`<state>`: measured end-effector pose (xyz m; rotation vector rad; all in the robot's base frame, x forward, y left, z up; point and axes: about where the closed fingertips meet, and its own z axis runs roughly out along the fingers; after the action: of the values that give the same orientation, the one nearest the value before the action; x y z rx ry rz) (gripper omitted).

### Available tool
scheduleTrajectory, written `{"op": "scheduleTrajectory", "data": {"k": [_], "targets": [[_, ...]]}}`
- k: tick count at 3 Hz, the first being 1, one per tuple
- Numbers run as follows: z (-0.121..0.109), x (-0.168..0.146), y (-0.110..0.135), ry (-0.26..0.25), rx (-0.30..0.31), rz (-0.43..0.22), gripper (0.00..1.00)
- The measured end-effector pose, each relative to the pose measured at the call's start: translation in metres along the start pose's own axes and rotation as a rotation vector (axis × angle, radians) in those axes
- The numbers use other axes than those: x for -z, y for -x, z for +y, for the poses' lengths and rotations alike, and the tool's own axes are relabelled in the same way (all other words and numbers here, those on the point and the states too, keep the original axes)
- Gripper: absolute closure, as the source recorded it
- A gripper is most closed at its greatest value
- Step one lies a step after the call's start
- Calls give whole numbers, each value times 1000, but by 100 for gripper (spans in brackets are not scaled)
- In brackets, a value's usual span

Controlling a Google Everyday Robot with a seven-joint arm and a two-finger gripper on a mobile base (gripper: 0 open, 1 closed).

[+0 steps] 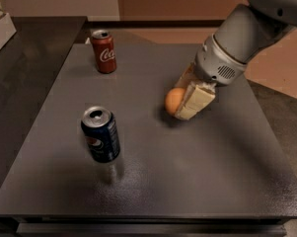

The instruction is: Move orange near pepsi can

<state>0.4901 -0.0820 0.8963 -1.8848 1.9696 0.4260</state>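
Next, my gripper lets go of the orange on the dark table (135, 134) close beside the pepsi can, on the can's side that faces my gripper.
The orange (173, 100) is small and round, held between my gripper's cream fingers (197, 100) just above the dark table, right of centre. My gripper (183, 102) is shut on it, reaching in from the upper right. The pepsi can (100, 134), navy with a silver top and round logo, stands upright at the left of centre, well apart from the orange, to its lower left.
A red Coca-Cola can (104, 51) stands upright near the table's far left. The dark table (187, 181) has edges close at the front and right. A pale box (0, 26) sits on the counter at the far left.
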Motion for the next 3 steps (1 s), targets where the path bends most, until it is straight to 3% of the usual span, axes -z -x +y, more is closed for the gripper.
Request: {"op": "scheduleTrajectory", "data": {"k": [1, 3], "targets": [[29, -24, 22, 48, 44, -7, 100], [52, -51, 36, 88, 68, -11, 100]]}}
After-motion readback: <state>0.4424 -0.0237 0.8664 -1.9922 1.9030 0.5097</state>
